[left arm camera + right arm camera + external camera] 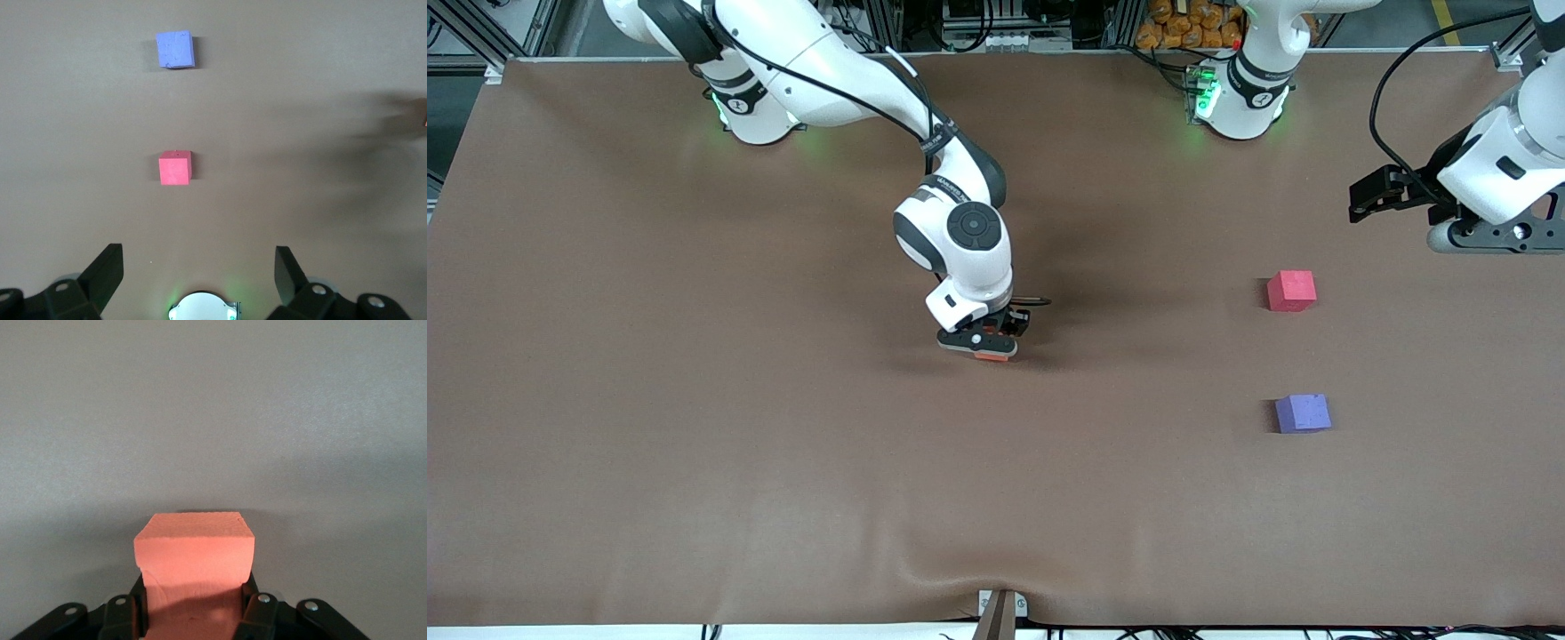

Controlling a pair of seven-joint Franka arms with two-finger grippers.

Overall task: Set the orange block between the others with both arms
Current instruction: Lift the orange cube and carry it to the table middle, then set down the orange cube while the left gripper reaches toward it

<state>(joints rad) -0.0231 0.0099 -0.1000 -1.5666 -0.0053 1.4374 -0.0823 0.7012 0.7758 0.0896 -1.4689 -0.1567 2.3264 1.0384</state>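
The robot's right gripper needs to set the orange block down on the bare brown cloth in the middle of the table (pixel 991 348), away from both cubes.
At the middle of the brown table, my right gripper (pixel 991 345) is shut on the orange block (pixel 992 356), just above the cloth. The right wrist view shows the orange block (pixel 195 550) squeezed between the fingers of the right gripper (pixel 195 603), its front half sticking out. The pinkish-red cube (pixel 1291 291) and the purple-blue cube (pixel 1303 413) lie apart toward the left arm's end, the purple-blue one nearer the front camera. My left gripper (pixel 1371 197) hangs open and empty in the air over that end. In the left wrist view the left gripper (pixel 198 261) looks down on the pinkish-red cube (pixel 175 167) and purple-blue cube (pixel 175 49).
The brown cloth (pixel 694 400) covers the whole table. A small bracket (pixel 1000 612) sits at the front edge. Orange bags (pixel 1192 25) lie off the table by the left arm's base (pixel 1240 98).
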